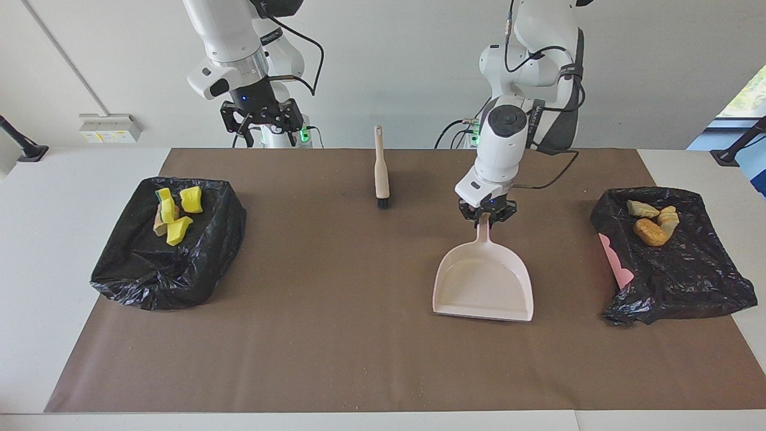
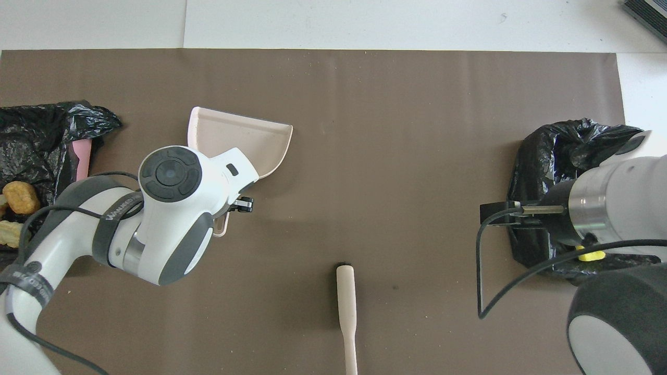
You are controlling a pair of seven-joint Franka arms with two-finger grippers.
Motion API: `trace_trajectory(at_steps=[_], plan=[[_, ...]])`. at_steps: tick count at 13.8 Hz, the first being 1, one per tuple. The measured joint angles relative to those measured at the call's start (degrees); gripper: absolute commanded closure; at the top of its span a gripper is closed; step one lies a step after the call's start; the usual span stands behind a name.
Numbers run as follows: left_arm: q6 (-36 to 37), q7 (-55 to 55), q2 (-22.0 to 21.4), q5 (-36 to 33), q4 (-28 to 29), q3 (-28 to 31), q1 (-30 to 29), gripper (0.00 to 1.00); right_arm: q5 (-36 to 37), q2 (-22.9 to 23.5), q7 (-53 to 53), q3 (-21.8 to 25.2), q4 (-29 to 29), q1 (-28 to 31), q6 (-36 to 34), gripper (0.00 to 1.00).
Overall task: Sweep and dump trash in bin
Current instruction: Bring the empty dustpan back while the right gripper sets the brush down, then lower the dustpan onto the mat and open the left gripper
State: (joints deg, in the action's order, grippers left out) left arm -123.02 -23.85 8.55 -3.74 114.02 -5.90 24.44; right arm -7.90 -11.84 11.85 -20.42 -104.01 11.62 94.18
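Next, I release the pale pink dustpan from my left gripper on the brown mat straight [image 2: 341, 151] beyond the bristles of the cream brush.
The trash lies in two black-bagged bins. Yellow sponge chunks [image 1: 177, 211] sit in the bin [image 1: 170, 263] at the right arm's end, and golden-brown bread pieces [image 1: 651, 222] [image 2: 21, 197] in the bin [image 1: 682, 275] at the left arm's end. My left gripper [image 1: 486, 219] is shut on the handle of the pale pink dustpan [image 1: 483, 282] [image 2: 245, 136]. The pan rests low on the mat, its mouth pointing away from the robots, and it holds nothing. My right gripper [image 1: 261, 123] hangs open and empty high above the mat, near the sponge bin.
A cream brush [image 1: 380, 170] [image 2: 346, 299] lies on the brown mat [image 1: 335, 311] near the robots, bristles pointing away from them. A pink edge [image 1: 616, 263] shows under the bread bin's bag. Fine crumbs dot the mat.
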Motion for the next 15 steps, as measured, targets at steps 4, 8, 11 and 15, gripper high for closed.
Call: trace_trajectory(at_steps=[4, 8, 11, 15], plan=[[0.0, -3.0, 1.9, 5.2, -5.7, 0.1, 4.5, 1.0, 0.0, 0.0, -1.5, 1.3, 0.5, 0.0, -0.5, 0.0], [0.0, -6.6, 6.7, 5.7, -12.3, 0.2, 7.5, 1.0, 0.6, 0.1, -7.1, 4.0, 0.5, 0.0, -0.5, 0.0], [0.0, -6.8, 9.3, 5.7, -15.3, 0.2, 7.9, 1.0, 2.8, 0.3, -10.0, 7.4, 1.2, -0.8, -0.5, 0.0], [0.0, -6.8, 10.3, 5.7, -16.4, 0.2, 8.1, 1.0, 6.8, 0.6, -11.4, 16.7, 3.1, -7.5, -0.5, 0.0]])
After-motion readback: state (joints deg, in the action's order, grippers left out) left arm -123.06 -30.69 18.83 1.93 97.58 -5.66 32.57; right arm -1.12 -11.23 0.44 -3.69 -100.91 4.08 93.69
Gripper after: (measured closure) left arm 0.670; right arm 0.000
